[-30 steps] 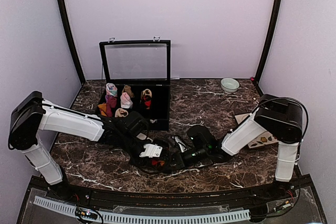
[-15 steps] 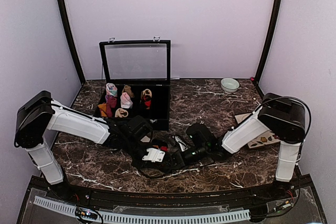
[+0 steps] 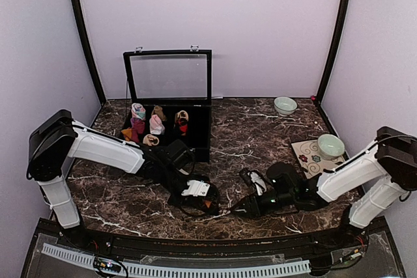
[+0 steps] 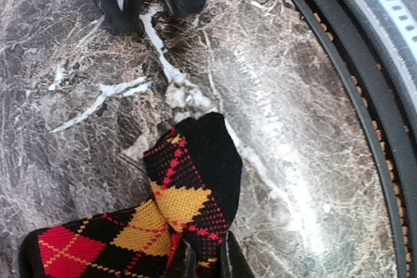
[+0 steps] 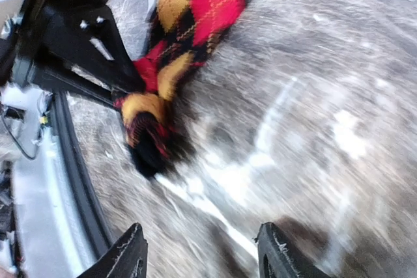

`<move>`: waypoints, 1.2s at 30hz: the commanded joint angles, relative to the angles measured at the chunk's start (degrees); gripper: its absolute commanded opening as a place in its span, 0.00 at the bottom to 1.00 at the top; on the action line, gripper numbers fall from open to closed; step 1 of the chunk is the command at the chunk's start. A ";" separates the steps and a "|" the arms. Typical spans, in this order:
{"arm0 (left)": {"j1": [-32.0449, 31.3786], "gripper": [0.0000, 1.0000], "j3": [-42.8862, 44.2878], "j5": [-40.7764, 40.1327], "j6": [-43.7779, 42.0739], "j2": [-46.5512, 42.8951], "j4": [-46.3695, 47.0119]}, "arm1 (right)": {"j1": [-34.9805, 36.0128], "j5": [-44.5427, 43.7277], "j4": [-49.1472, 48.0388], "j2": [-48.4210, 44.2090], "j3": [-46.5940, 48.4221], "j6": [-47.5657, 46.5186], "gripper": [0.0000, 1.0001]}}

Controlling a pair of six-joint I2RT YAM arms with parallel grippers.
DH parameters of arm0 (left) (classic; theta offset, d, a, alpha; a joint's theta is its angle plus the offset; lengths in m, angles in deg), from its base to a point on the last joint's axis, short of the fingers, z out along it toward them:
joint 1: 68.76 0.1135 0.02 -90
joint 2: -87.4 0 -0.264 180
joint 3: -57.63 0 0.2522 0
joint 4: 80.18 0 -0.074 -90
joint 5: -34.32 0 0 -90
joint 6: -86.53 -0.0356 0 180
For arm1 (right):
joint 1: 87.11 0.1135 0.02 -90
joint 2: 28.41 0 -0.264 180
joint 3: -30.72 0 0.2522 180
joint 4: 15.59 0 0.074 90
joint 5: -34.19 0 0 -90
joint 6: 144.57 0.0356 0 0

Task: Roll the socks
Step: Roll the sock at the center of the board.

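Observation:
The black sock's loose end (image 3: 217,212) (image 5: 150,153) is just past my left gripper's fingers. I move my right gripper there next and close it on that end.
A black sock with red and yellow argyle diamonds (image 4: 189,193) lies bunched on the marble table near the front edge. My left gripper (image 4: 205,262) is shut on its near end, a fold of fabric pinched between the fingers. In the top view the left gripper (image 3: 203,204) is at the table's front centre with the sock (image 3: 208,204) under it. My right gripper (image 5: 203,255) is open with nothing between its fingers, a short way back from the sock (image 5: 171,63). In the top view the right gripper (image 3: 236,213) sits just right of the sock.
An open black box (image 3: 199,136) with a raised glass lid stands at the back left and holds several rolled sock bundles (image 3: 156,125). A small bowl (image 3: 285,105) sits at the back right. Another bowl (image 3: 330,144) rests on a patterned mat at the right. The table's black front rail (image 4: 365,96) runs close by.
My left gripper closed on the argyle sock and shifted slightly right. My right gripper let go, opened and drew back to the right, uncovering the bowl on the mat.

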 commanded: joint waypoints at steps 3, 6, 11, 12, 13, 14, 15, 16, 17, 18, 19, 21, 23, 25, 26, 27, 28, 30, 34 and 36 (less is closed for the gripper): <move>5.21 0.01 3.88 13.11 5.00 5.17 -13.63 | 10.71 -20.22 -4.07 -13.34 -10.02 -13.13 0.59; 8.71 0.03 8.64 20.60 5.73 9.01 -19.03 | 12.56 -22.70 -2.08 -14.58 -7.79 -18.85 0.60; 9.83 0.05 13.00 23.82 3.78 12.73 -25.35 | 15.22 -24.36 4.59 -9.47 2.09 -29.58 0.60; 9.83 0.05 13.40 23.99 3.50 13.20 -25.82 | 15.53 -23.80 4.83 -8.38 3.66 -31.43 0.60; 9.83 0.05 13.79 24.24 3.14 13.72 -26.53 | 15.73 -22.98 5.13 -7.28 5.37 -33.25 0.60; 9.83 0.05 14.13 24.29 2.95 14.22 -27.15 | 15.99 -22.39 6.12 -5.85 7.27 -34.96 0.60; 9.83 0.05 14.41 24.32 2.59 14.63 -27.68 | 16.18 -22.08 7.11 -4.31 9.05 -36.65 0.60; 9.83 0.05 14.58 24.33 2.49 14.94 -28.00 | 16.37 -21.57 7.70 -2.74 11.22 -38.20 0.60; 9.83 0.05 14.75 24.35 2.43 15.09 -28.20 | 16.42 -21.01 7.97 -1.16 12.54 -39.57 0.60; 9.83 0.05 14.76 24.27 2.46 15.12 -28.08 | 16.57 -20.57 7.95 0.20 13.67 -40.75 0.60; 9.83 0.06 14.78 24.25 2.53 15.12 -28.09 | 16.64 -20.11 7.86 1.68 14.79 -41.64 0.60; 9.83 0.06 14.81 23.95 2.53 15.17 -27.90 | 16.62 -20.02 8.12 4.49 16.81 -43.48 0.60; 9.83 0.07 14.98 23.62 2.65 15.35 -27.79 | 16.80 -20.66 8.22 7.17 18.08 -45.22 0.60; 9.83 0.07 15.55 23.58 2.24 15.87 -28.11 | 16.80 -21.28 7.47 8.54 18.82 -46.55 0.60; 9.83 0.07 15.84 23.53 2.07 16.25 -28.36 | 16.80 -21.54 7.46 9.18 19.31 -47.15 0.59; 9.83 0.07 16.18 23.45 1.92 16.55 -28.63 | 16.78 -22.00 7.56 9.94 19.89 -47.54 0.59; 9.83 0.07 16.38 23.50 1.78 16.82 -28.83 | 16.76 -22.52 7.35 10.80 20.33 -47.88 0.59; 9.83 0.08 16.54 23.41 1.36 16.82 -29.01 | 16.75 -23.87 6.12 12.63 21.07 -48.35 0.56; 9.83 0.09 16.87 23.59 0.47 16.84 -30.14 | 16.62 -26.96 2.38 16.18 22.11 -48.43 0.49; 9.83 0.11 16.91 23.60 0.32 16.83 -30.27 | 16.48 -26.54 2.10 17.93 22.89 -48.38 0.46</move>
